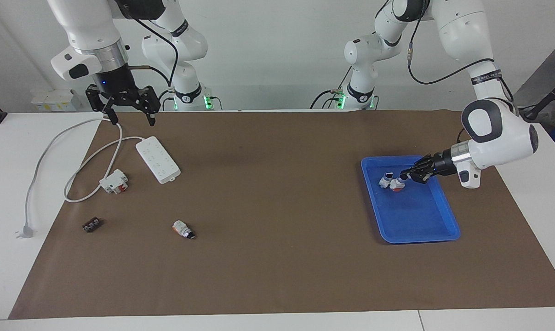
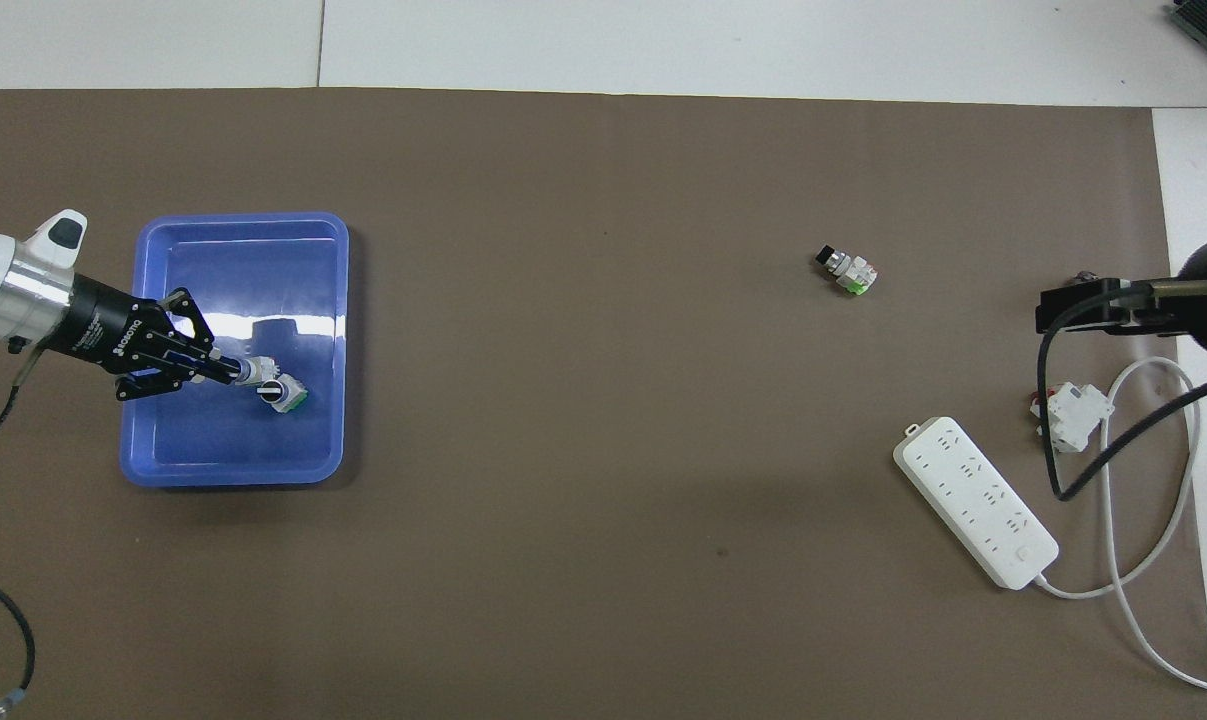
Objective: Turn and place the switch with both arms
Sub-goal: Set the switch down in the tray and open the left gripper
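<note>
Next, my left gripper lets go of the held switch on the bottom of the blue tray, where it will lie close beside the second switch [image 2: 238, 379].
My left gripper [image 1: 403, 176] [image 2: 229, 372] reaches low into the blue tray [image 1: 447, 216] [image 2: 335, 300], shut on the dark knob end of a switch [image 1: 397, 184] [image 2: 253, 373]. The held switch, white with an orange-red end, lies right against a second switch [image 1: 385, 180] [image 2: 285, 395] that stands in the tray. A third switch [image 1: 183, 229] [image 2: 847, 270] lies on its side on the brown mat toward the right arm's end. My right gripper [image 1: 129, 113] hangs open and empty, high over the mat's corner by the white cable.
A white power strip [image 1: 157, 159] [image 2: 975, 502] with its cable and plug [image 1: 24, 230] lies toward the right arm's end. Beside it sit a white-and-red boxy block [image 1: 114, 180] [image 2: 1071, 415] and a small dark flat block [image 1: 91, 225].
</note>
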`<state>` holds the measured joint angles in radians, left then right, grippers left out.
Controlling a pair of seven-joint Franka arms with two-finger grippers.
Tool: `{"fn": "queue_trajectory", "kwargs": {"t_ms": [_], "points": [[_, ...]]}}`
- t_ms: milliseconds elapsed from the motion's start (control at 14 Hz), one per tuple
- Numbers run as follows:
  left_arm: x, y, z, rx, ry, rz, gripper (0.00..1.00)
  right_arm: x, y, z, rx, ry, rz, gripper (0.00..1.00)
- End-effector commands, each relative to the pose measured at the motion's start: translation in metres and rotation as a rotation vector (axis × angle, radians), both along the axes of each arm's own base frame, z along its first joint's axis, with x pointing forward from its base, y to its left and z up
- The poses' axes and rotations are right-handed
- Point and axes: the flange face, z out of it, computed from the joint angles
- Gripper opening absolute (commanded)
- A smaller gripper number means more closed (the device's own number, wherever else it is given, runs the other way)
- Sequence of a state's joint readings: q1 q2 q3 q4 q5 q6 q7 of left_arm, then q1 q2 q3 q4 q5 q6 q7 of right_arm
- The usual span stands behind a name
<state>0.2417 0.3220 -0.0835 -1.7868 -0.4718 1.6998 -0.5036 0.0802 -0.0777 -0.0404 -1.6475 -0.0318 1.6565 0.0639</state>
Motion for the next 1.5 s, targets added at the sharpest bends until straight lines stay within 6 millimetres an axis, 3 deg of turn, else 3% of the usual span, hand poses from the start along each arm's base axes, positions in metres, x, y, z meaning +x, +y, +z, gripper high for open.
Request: {"fn": "queue_trajectory", "kwargs": {"t_ms": [0,573,645,716,788,860,1003,1290,1433], "points": [[-0.010,0.005,0.001,0.047,-0.030,-0.021,0.00,-0.004,-0.013,0.001,-0.023,0.016,0.026,1.00],[-0.015,0.007,-0.008,0.105,-0.027,-0.053,0.00,-0.006,-0.005,-0.003,-0.017,0.030,-0.029,1.00],[-0.014,0.007,-0.006,0.106,-0.030,-0.051,0.13,-0.007,-0.005,-0.004,-0.017,0.038,-0.031,1.00],[-0.012,0.007,-0.004,0.108,-0.039,-0.051,0.35,-0.007,-0.006,-0.004,-0.017,0.038,-0.032,1.00],[-0.009,0.008,-0.001,0.113,-0.057,-0.049,0.72,-0.006,-0.007,-0.003,-0.017,0.030,-0.034,1.00],[-0.004,0.009,0.006,0.118,-0.080,-0.046,1.00,-0.006,-0.006,-0.003,-0.017,0.027,-0.032,1.00],[0.005,0.004,0.021,0.129,-0.134,-0.050,1.00,-0.006,-0.007,-0.003,-0.016,0.030,-0.038,1.00],[0.017,-0.033,0.061,0.147,-0.241,-0.095,1.00,-0.004,-0.002,-0.001,-0.012,0.010,-0.036,1.00],[0.022,-0.063,0.080,0.164,-0.323,-0.134,1.00,-0.002,-0.003,0.000,-0.009,-0.006,-0.047,1.00]]}}
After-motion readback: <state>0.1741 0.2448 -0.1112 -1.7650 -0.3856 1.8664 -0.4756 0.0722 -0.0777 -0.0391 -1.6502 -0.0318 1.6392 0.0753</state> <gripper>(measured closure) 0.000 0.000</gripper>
